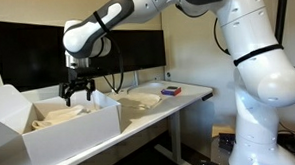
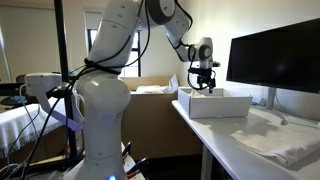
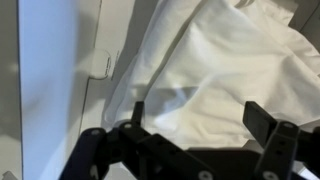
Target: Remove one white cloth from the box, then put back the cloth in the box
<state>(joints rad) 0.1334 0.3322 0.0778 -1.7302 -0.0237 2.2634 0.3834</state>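
The middle of the folded white cloth [image 1: 78, 109] [image 3: 205, 95] that lies on top of the other cloths inside the box will be gripped by my gripper as it closes.
The box [image 1: 75, 131] is a large white cardboard box at the table's end, its flap lid open; it also shows in the other exterior view [image 2: 215, 105]. Off-white cloths [image 1: 59, 114] lie crumpled inside it. My gripper [image 1: 78, 93] hangs just above the box's opening, fingers spread; it also shows over the box from the far side [image 2: 204, 86]. In the wrist view the open fingers [image 3: 195, 115] straddle a crumpled white cloth [image 3: 210, 60] close below, beside the box's inner wall [image 3: 60, 80]. Nothing is held.
More white cloths [image 1: 138, 101] lie spread on the white table [image 1: 193, 91], also seen up close [image 2: 275, 140]. A small dark blue-and-red object [image 1: 171, 89] sits near the table's far end. Black monitors [image 2: 275, 60] stand along the table's back.
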